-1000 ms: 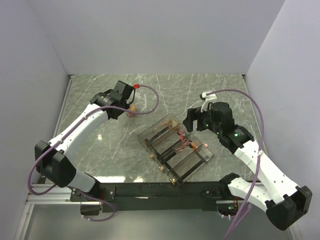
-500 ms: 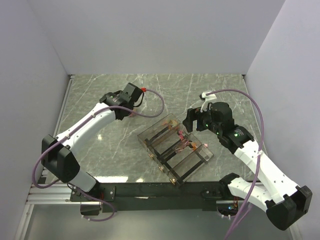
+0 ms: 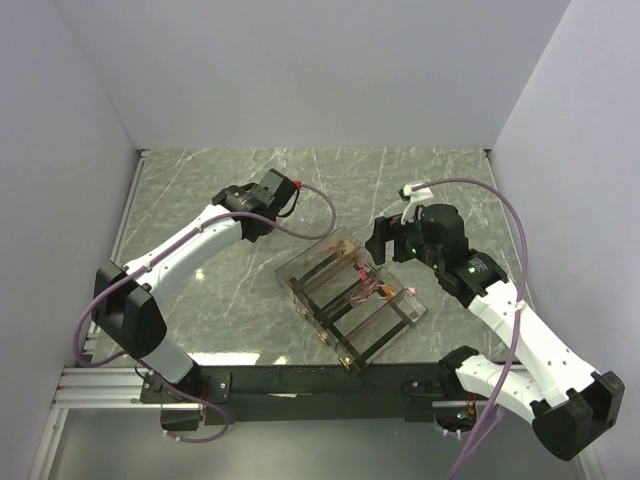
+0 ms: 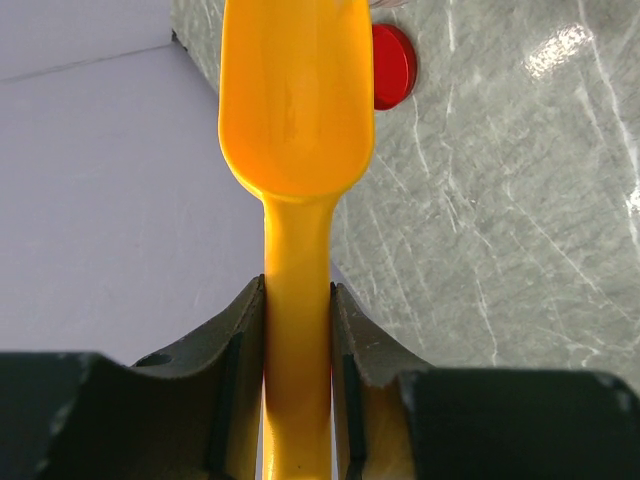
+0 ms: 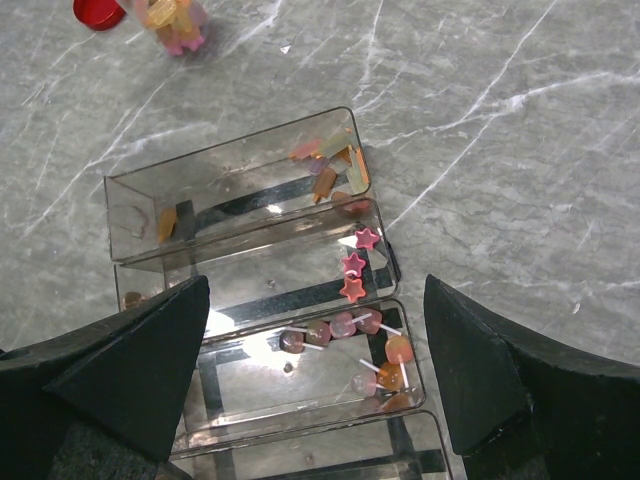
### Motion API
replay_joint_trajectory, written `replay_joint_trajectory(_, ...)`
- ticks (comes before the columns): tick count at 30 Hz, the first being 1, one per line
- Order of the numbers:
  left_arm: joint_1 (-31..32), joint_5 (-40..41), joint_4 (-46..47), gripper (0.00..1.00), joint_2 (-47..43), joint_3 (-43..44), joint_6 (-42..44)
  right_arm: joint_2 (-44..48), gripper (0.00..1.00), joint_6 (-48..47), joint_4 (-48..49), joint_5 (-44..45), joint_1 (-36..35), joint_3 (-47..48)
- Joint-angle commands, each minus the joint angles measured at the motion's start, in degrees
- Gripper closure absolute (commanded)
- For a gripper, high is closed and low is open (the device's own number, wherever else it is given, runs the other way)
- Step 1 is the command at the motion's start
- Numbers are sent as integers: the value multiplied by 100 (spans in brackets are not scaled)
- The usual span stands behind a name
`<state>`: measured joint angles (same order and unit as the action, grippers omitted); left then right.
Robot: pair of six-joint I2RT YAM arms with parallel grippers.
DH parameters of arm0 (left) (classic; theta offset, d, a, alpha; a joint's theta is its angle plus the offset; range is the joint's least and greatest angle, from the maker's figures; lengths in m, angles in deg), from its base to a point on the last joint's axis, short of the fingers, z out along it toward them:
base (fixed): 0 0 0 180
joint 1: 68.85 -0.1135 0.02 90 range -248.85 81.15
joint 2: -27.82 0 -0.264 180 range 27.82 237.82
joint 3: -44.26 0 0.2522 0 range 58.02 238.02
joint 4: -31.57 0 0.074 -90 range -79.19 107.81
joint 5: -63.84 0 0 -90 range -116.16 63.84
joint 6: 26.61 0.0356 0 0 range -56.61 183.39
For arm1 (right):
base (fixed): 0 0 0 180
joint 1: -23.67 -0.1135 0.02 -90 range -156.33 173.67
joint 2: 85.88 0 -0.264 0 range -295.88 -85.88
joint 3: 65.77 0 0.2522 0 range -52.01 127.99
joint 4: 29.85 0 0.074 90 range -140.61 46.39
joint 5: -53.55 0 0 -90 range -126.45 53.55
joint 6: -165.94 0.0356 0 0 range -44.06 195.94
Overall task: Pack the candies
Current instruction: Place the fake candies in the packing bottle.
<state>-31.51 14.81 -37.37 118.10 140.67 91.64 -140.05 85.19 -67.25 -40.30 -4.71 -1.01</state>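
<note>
The yellow scoop, now hanging behind the clear divided tray, is to go on the marble table [image 3: 178, 247] between the red lid and the side. Next, I put it down there with my left gripper.
My left gripper [image 4: 298, 300] is shut on the handle of a yellow scoop [image 4: 297, 100], whose bowl looks bare. In the top view this gripper [image 3: 272, 193] hangs left of and behind the clear divided tray [image 3: 288, 272]. My right gripper [image 5: 315, 375] stands open above the tray [image 5: 135, 225], nothing between its fingers [image 5: 120, 370]. Candies [image 5: 330, 160] lie in the tray's far compartment, pink stars [image 5: 355, 265] in the one nearer me, and lollipops [image 5: 345, 328] in the third. A blurred bunch of pink and orange candies [image 5: 172, 20] shows beside the red lid [image 5: 98, 10].
The red lid [image 4: 393, 67] lies flat on the marble table just past the scoop's bowl. White walls close in the table at the back and on both sides. A purple cable [image 3: 310, 215] loops from the left wrist over the table.
The left arm has swung right with the scoop, from the back left toward the tray. The right arm and the tray have not moved.
</note>
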Motion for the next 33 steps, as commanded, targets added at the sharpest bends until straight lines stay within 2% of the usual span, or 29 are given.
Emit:
replay_joint_trajectory(1, 115, 359, 77, 98, 16, 286, 172, 3, 7, -82, 149, 87, -53, 121)
replay_joint_trajectory(12, 282, 622, 139, 99, -2, 243, 304, -23, 7, -82, 149, 105, -53, 120)
replay_joint_trajectory(19, 344, 395, 243, 99, -89, 164, 374, -58, 6, -82, 158, 113, -53, 120)
replay_joint_trajectory(24, 317, 665, 323, 99, -63, -12, 480, -67, 7, -82, 131, 122, -45, 129)
replay_joint_trajectory(30, 309, -19, 78, 99, 42, 497, 14, -58, 6, -82, 131, 122, -53, 129)
replay_joint_trajectory(33, 361, 427, 52, 99, 95, 252, 154, -58, 7, -82, 123, 148, -45, 129)
